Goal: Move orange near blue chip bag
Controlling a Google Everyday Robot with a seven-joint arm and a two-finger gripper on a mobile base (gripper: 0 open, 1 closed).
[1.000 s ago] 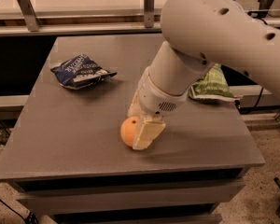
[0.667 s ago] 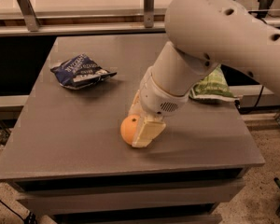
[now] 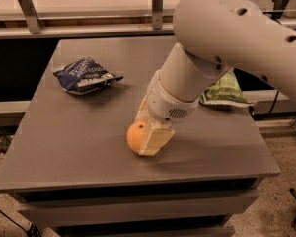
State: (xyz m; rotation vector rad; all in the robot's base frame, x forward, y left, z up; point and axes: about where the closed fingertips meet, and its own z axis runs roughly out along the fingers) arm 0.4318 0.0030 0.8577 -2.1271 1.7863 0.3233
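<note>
The orange will be released just in front of the blue chip bag's tip (image 3: 113, 90), on the grey table.
The orange (image 3: 135, 136) rests on the grey table (image 3: 79, 147) near its front middle. My gripper (image 3: 144, 135) comes down on it from the right, with one cream finger (image 3: 154, 139) in front of the fruit and the other behind it, closed on the orange. The blue chip bag (image 3: 84, 75), dark navy with white lettering, lies flat at the table's left back, well apart from the orange.
A green chip bag (image 3: 226, 90) lies at the table's right edge, partly hidden behind my arm (image 3: 227, 38). A rail with metal posts (image 3: 158, 6) runs behind the table. The table's front edge is close to the orange.
The upper arm has shifted slightly. The orange and the gripper stay in almost the same spot on the table.
</note>
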